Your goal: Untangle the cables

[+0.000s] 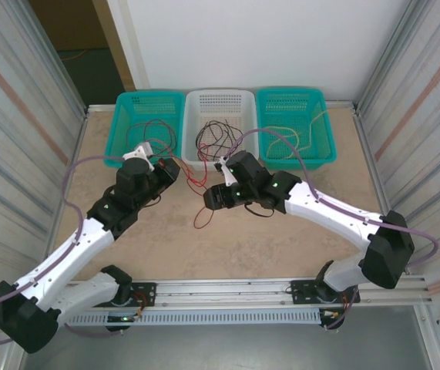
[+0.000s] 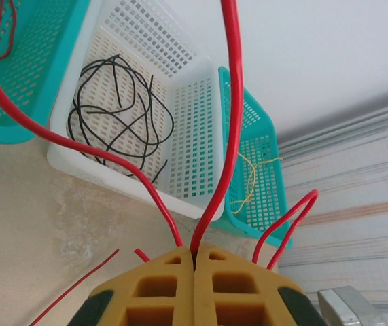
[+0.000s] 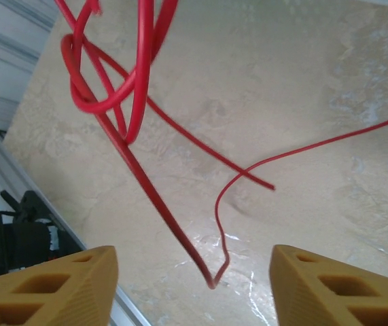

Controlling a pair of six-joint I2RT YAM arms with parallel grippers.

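My right gripper should take a strand of cable hanging (image 3: 248, 172) below and pull it away from my left gripper, because the red knot still ties the strands of cable together.
My left gripper (image 2: 195, 254) is shut on a red cable (image 2: 232, 102) that rises from between its yellow fingers (image 2: 160, 285); more red strands loop beside it. From above, the left gripper (image 1: 173, 166) sits before the left teal basket, with the red cables (image 1: 193, 179) strung toward my right gripper (image 1: 208, 202). The right gripper (image 3: 194, 285) is open, and a kinked red cable (image 3: 210, 282) hangs between its fingertips (image 3: 78, 282) without touching them. A red knot (image 3: 112, 88) hangs above the table. Black cables (image 1: 216, 139) lie in the white basket.
Three baskets line the far edge: a teal basket (image 1: 123, 127) on the left holding red cables (image 1: 156, 132), the white one in the middle, and a teal basket (image 1: 324, 127) on the right with pale yellow cables (image 1: 290, 139). Metal walls close both sides.
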